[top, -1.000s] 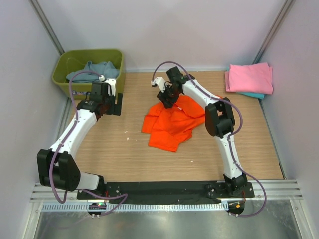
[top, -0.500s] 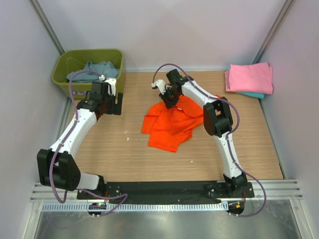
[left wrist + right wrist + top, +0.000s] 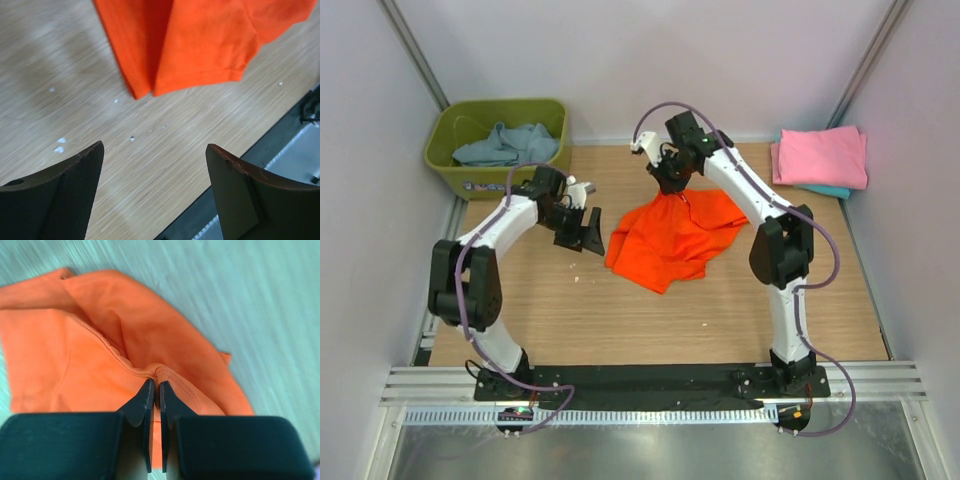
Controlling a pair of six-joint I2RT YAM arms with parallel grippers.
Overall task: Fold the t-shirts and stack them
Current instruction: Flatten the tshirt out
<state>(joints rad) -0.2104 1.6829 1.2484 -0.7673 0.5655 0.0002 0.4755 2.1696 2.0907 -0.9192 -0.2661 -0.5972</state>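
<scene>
I should close my left gripper on the orange t-shirt's near corner (image 3: 608, 265) (image 3: 136, 97), on the side toward the olive-green tub, just ahead of its open fingers.
A bright orange t-shirt (image 3: 672, 232) lies crumpled on the middle of the wooden table. My right gripper (image 3: 672, 184) is shut on its far edge, pinching a stitched hem (image 3: 165, 374) between the fingertips. My left gripper (image 3: 586, 232) is open and empty, just left of the shirt; its wrist view shows the shirt's corner (image 3: 200, 45) ahead over bare wood. A folded pink t-shirt (image 3: 822, 157) lies on a teal one (image 3: 828, 190) at the far right. A blue-grey t-shirt (image 3: 508, 143) sits in the tub.
An olive-green plastic tub (image 3: 450, 168) stands at the far left corner. Grey walls close in the table on the left, back and right. A black base rail (image 3: 650, 378) runs along the near edge.
My left arm swung from beside the tub to the shirt's left edge. My right gripper rose with the hem, lifting part of the orange shirt.
</scene>
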